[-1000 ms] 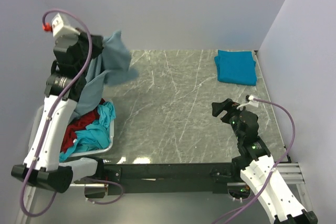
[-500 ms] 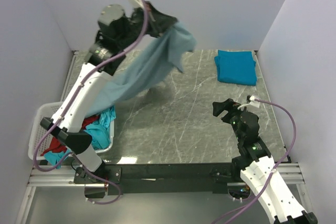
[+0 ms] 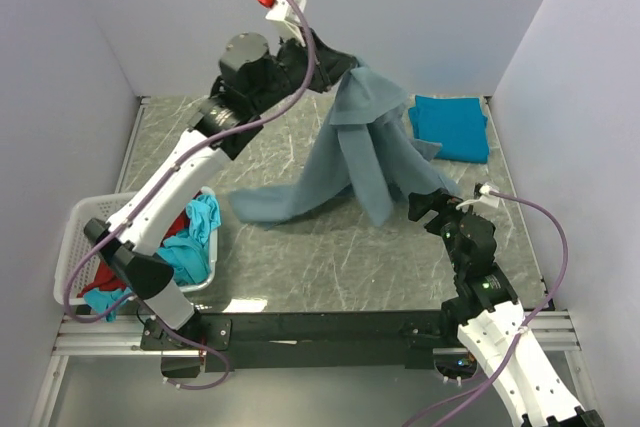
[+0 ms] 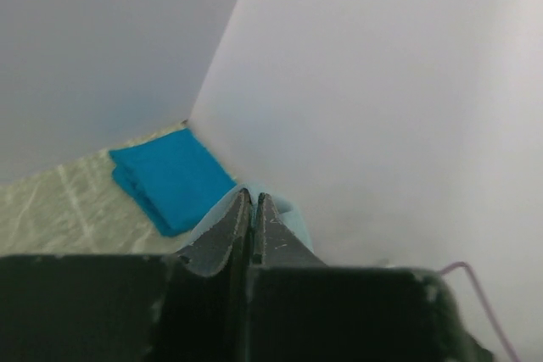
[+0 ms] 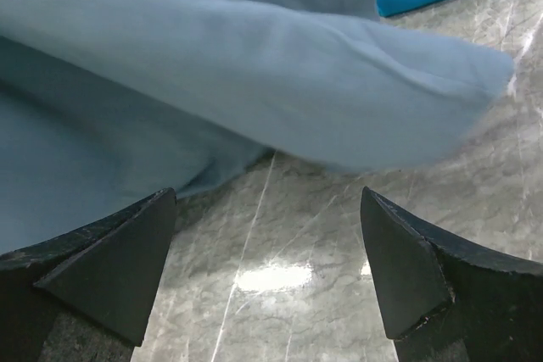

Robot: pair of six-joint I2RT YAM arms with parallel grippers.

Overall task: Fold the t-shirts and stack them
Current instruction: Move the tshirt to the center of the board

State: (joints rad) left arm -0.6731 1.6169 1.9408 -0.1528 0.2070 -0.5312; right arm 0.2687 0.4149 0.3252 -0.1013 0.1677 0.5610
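Next, I close my right gripper on the hanging flap's lower end point(image 5: 433, 143), which is at the near side of the grey-blue t-shirt.
The large grey-blue t-shirt point(image 3: 345, 162) hangs from my left gripper point(image 3: 343, 64), which is shut on its top edge high over the back of the table. The shirt's lower part trails onto the marble towards the left. In the left wrist view the closed fingertips point(image 4: 250, 198) pinch pale blue cloth point(image 4: 291, 219). A folded teal-blue t-shirt point(image 3: 450, 127) lies in the far right corner. My right gripper point(image 3: 425, 209) is open and low over the table. The grey-blue t-shirt point(image 5: 254, 65) hangs just beyond its fingers point(image 5: 119, 260), apart from them.
A white lattice basket point(image 3: 76, 229) stands at the near left edge, holding a red shirt point(image 3: 101, 281) and a turquoise one point(image 3: 197, 243). Walls close in the table at the back and on both sides. Bare marble point(image 5: 280, 294) lies under my right gripper.
My left arm has swung right from above the basket to the back middle, carrying the grey-blue shirt. Its lower end now drapes on the table. The right arm has not moved.
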